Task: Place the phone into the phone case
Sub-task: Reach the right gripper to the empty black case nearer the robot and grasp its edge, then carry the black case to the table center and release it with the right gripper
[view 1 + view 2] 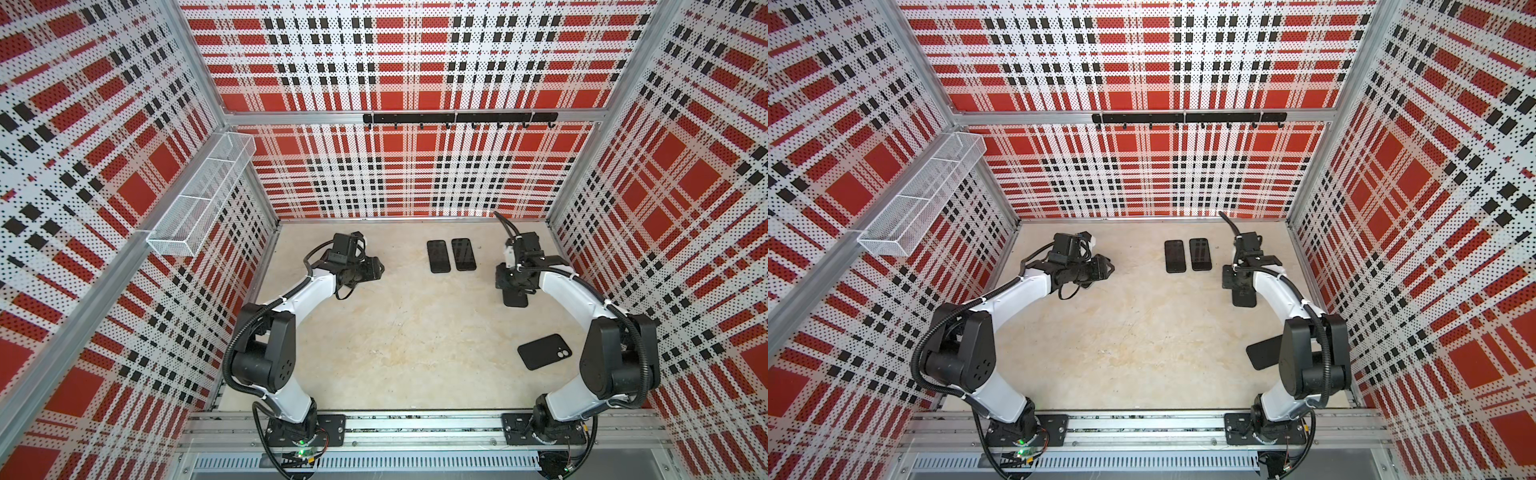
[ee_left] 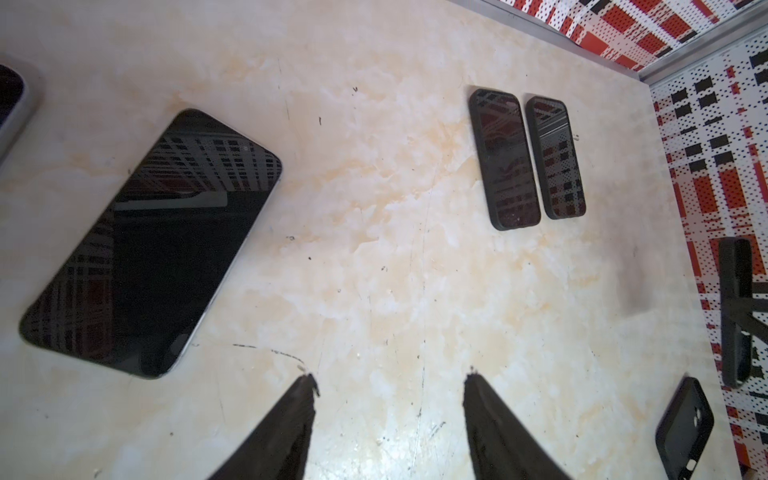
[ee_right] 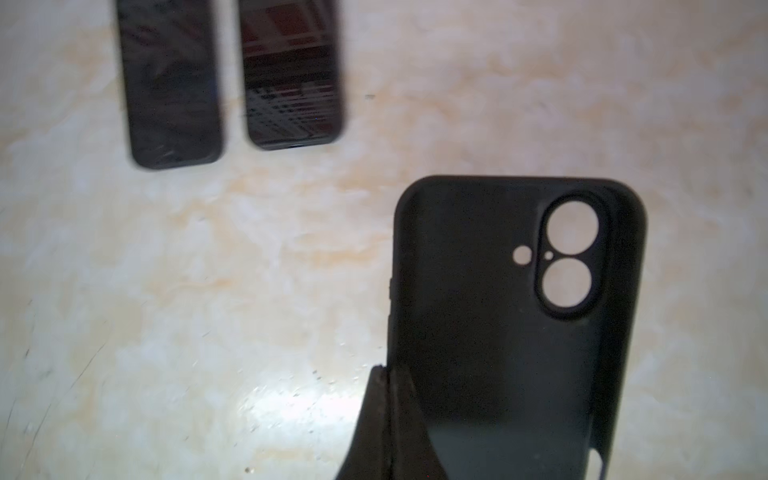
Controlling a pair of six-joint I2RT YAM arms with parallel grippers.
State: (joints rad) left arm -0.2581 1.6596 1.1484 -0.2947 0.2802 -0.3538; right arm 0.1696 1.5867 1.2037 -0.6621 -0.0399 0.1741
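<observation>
Next, my right gripper lets go of the black phone case on a bare spot in the middle of the table (image 1: 419, 309) (image 3: 112, 388) in front of the dark phones.
A bare phone (image 2: 153, 245) with a silver rim lies screen up on the table, off to one side of my left gripper (image 2: 390, 376). That gripper is open with only bare table between its fingers. In both top views the left arm hides this phone. My right gripper (image 3: 388, 374) is shut on the side wall of a black phone case (image 3: 515, 311), whose hollow side and camera cutouts face the wrist camera. In both top views the case (image 1: 515, 297) hangs below the right gripper (image 1: 513, 286) at the right of the table.
Two dark phones with black rims (image 1: 438, 256) (image 1: 463, 254) lie side by side at the back centre. A second black case (image 1: 544, 352) lies flat at the front right by the right arm's elbow. Another phone's edge (image 2: 12, 99) shows in the left wrist view.
</observation>
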